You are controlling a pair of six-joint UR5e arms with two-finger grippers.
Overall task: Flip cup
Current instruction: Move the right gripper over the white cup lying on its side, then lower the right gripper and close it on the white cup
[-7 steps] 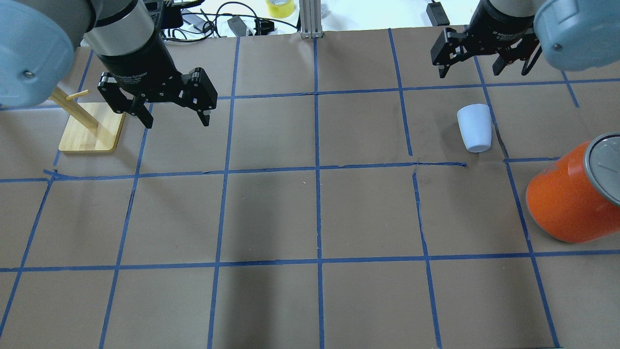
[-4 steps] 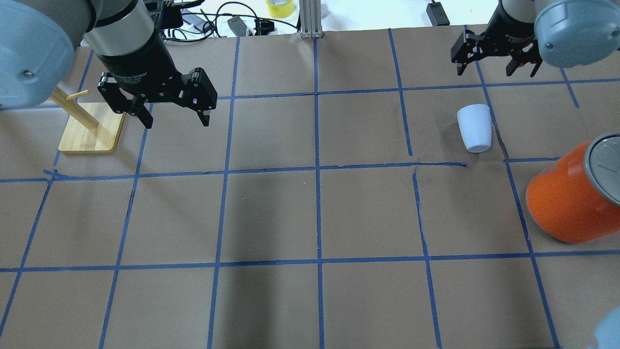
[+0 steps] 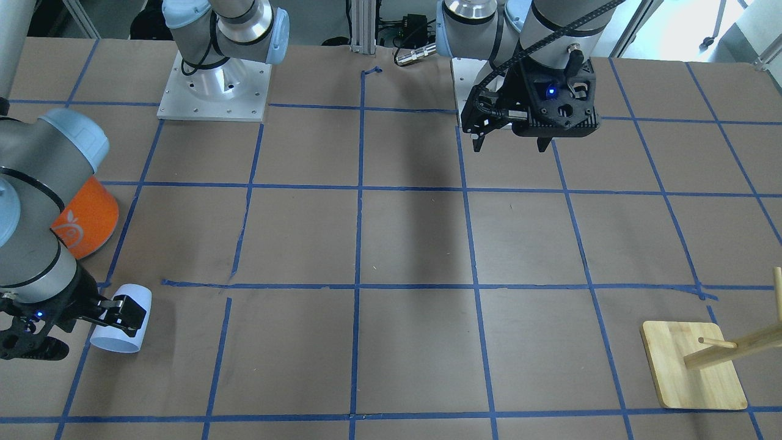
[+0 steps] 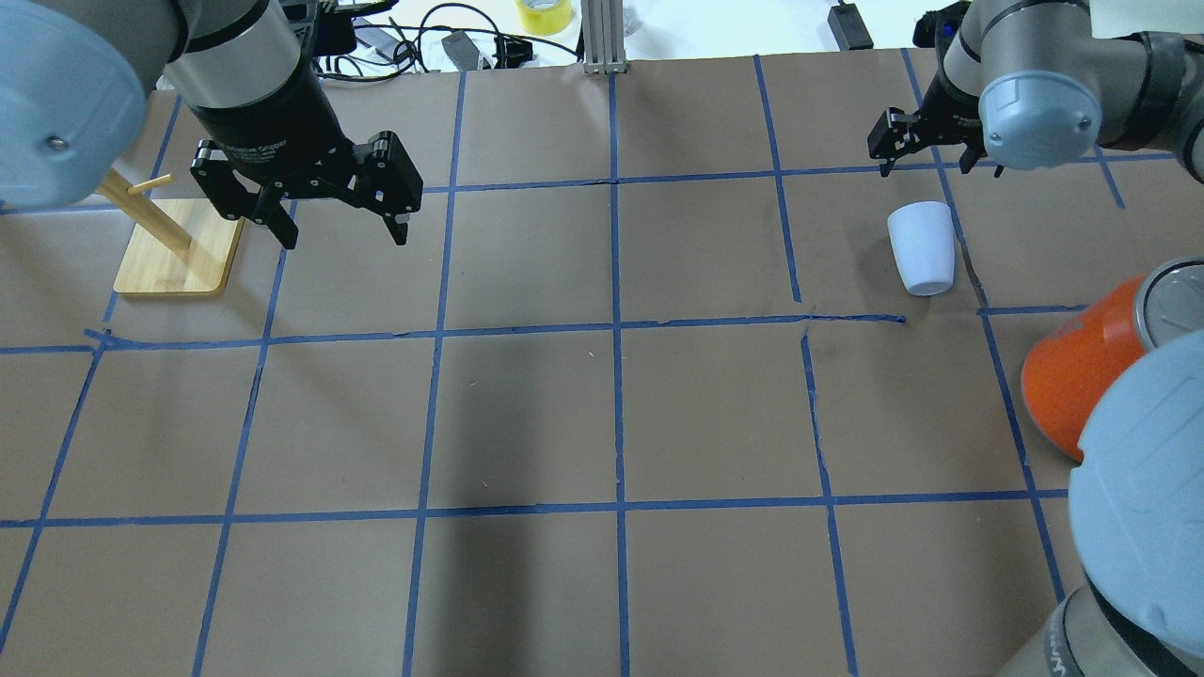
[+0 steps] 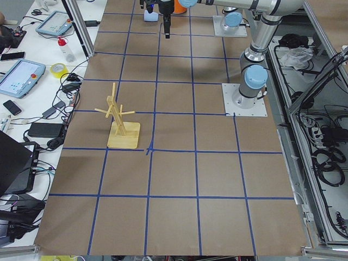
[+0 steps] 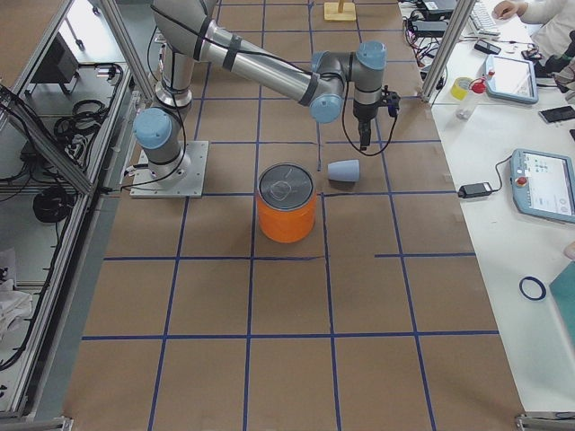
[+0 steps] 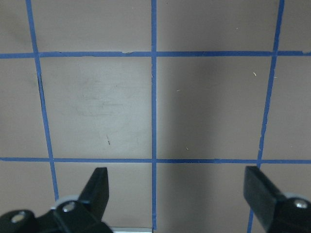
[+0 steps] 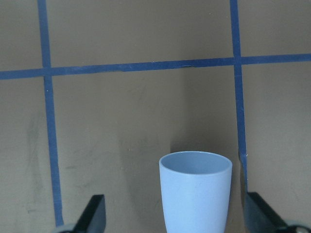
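The robot's right gripper will next close around the cup's sides (image 3: 121, 335) (image 8: 196, 194) near its rim, with one finger on each side of the cup.
The cup (image 4: 922, 249) is a small pale blue-white tumbler lying on its side on the brown paper, its mouth pointing away from the robot. It also shows in the front-facing view (image 3: 119, 333) and the exterior right view (image 6: 344, 171). My right gripper (image 4: 926, 155) is open and empty, hanging over the cup's mouth end. In the right wrist view the cup (image 8: 195, 191) sits low between the spread fingers of the right gripper (image 8: 175, 216). My left gripper (image 4: 341, 226) is open and empty, far to the left, and sees only bare paper in the left wrist view (image 7: 177, 194).
A large orange can (image 4: 1082, 385) with a silver lid stands near the cup, on the robot's side of it, partly behind my right arm's elbow. A wooden peg stand (image 4: 179, 244) is at the left edge of the overhead view. Blue tape lines grid the table.
The right gripper has come down and toward the cup, and the right arm's elbow has swung into the lower right of the overhead view. The cup and left arm have not moved.
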